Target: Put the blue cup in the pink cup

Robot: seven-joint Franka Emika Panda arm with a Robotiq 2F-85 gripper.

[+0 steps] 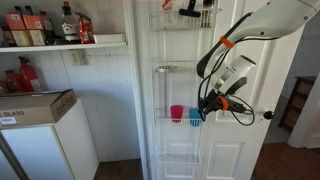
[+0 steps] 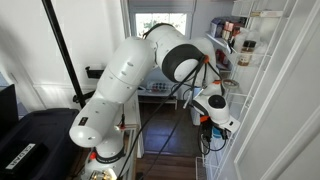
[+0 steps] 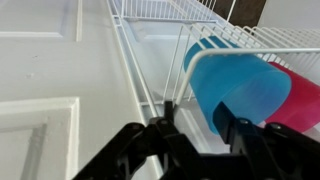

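I will shift clear of the rack's wire, as my gripper's fingers straddle it along with the blue cup, and pinch only the cup's near side (image 3: 211,98).
The blue cup (image 3: 235,80) and the pink cup (image 3: 303,100) stand side by side in a white wire door rack (image 3: 150,60). In the wrist view the blue cup fills the middle and the pink cup sits just right of it, partly hidden. My gripper (image 3: 200,118) is open, its fingers apart at the blue cup's near side. One finger lies by the rack wires and the other overlaps the cup's wall. In an exterior view the pink cup (image 1: 176,113) and blue cup (image 1: 194,116) sit in the middle basket, with the gripper (image 1: 206,108) right beside the blue cup.
The white door (image 1: 230,140) carries several wire baskets above and below. A shelf with bottles (image 1: 50,30) and a white appliance with a cardboard box (image 1: 35,105) stand beside it. The arm (image 2: 130,80) reaches across the narrow room.
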